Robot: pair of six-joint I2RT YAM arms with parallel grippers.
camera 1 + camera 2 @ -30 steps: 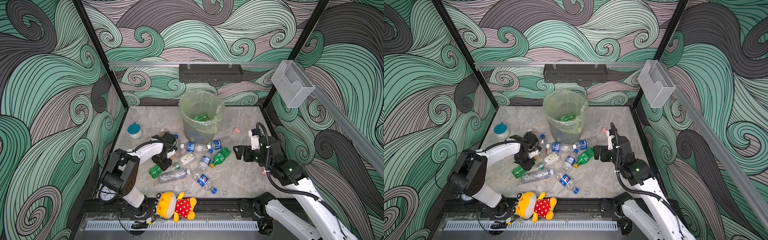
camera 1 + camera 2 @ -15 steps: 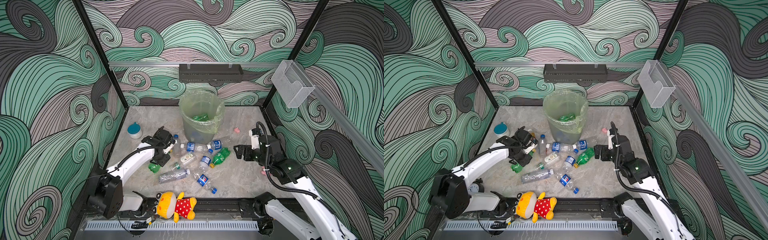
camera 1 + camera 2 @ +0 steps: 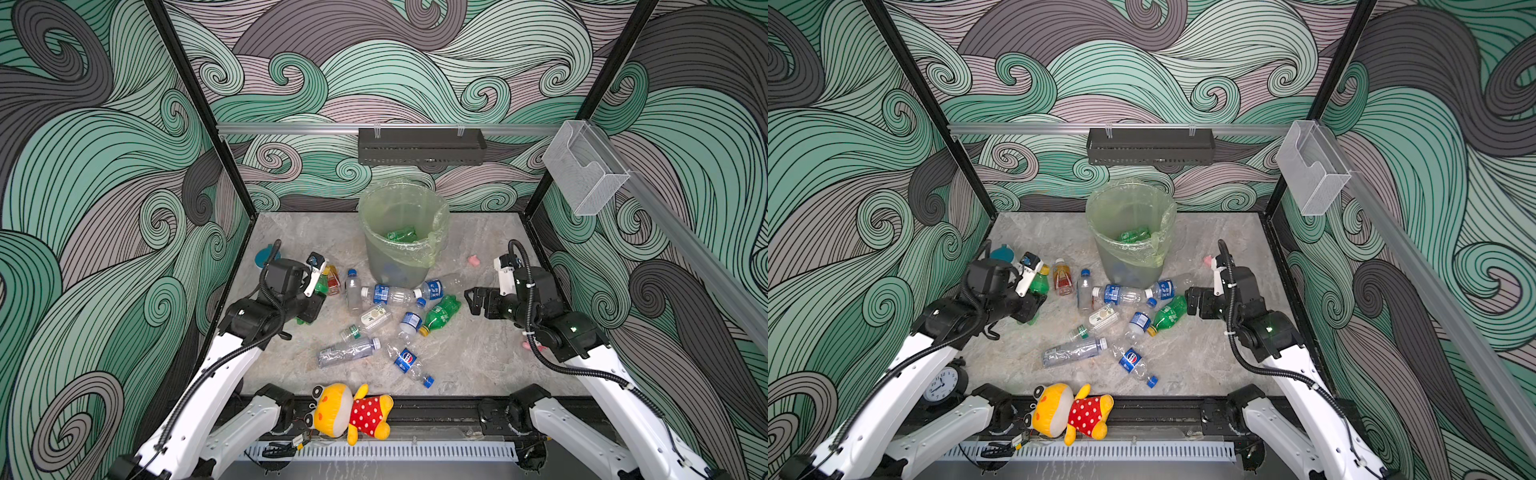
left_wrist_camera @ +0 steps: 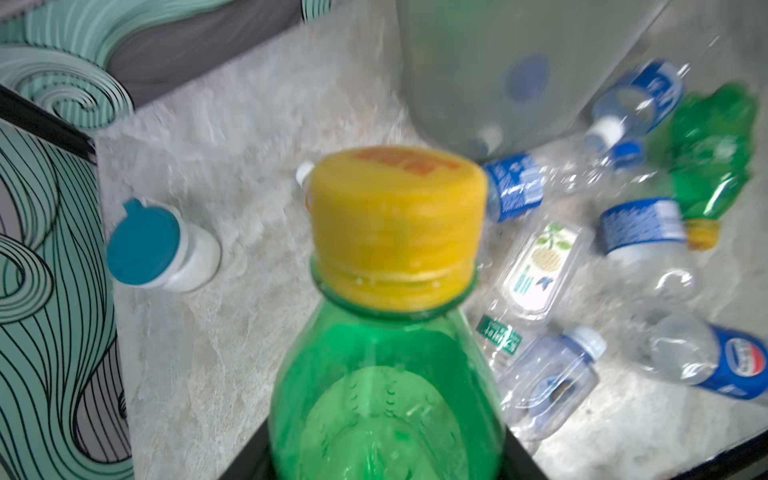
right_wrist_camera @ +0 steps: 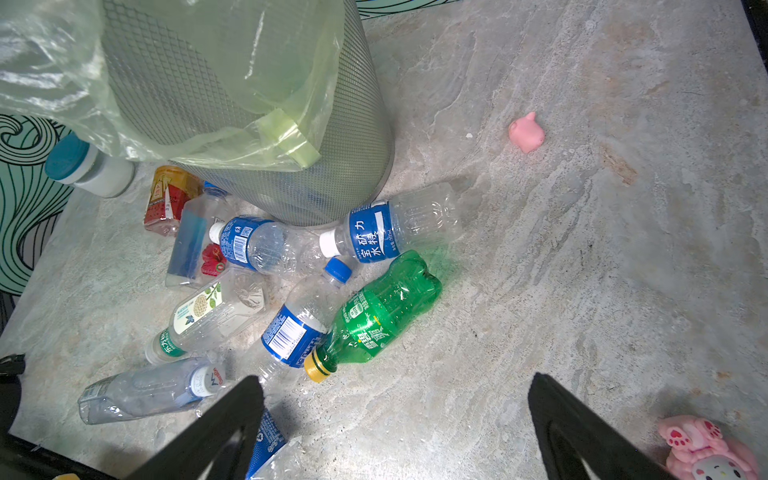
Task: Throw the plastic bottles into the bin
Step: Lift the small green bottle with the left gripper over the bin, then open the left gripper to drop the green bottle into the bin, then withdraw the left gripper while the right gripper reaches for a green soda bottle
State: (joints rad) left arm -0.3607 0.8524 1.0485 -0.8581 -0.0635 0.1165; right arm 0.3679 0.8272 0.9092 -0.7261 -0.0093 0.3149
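Note:
The green plastic bottle is lying in front of the bin. My right gripper goes to it next and closes on the bottle's middle (image 3: 441,313) (image 5: 379,313).
My left gripper (image 3: 314,296) is shut on a green plastic bottle (image 4: 386,374) with a yellow cap, held upright above the floor left of the bin; the same bottle (image 3: 1040,283) shows in a top view. The bin (image 3: 399,257), a grey mesh bucket with a pale green bag, holds green bottles. Several plastic bottles lie in front of it: clear ones with blue labels (image 3: 388,294), a green one (image 5: 382,316) and an orange-red one (image 3: 1062,276). My right gripper (image 3: 473,301) hangs open and empty just right of the pile, its fingertips (image 5: 249,384) over the floor.
A teal-lidded white cup (image 4: 162,249) stands by the left wall. A yellow plush toy (image 3: 353,411) lies on the front rail, with a clock (image 3: 940,384) at front left. Small pink toys (image 5: 527,133) lie on the right. A silver-white mesh wall box (image 3: 582,174) hangs at upper right.
My left gripper has closed on the green bottle and lifted it off the floor, the arm swinging up and back. The right arm has not moved.

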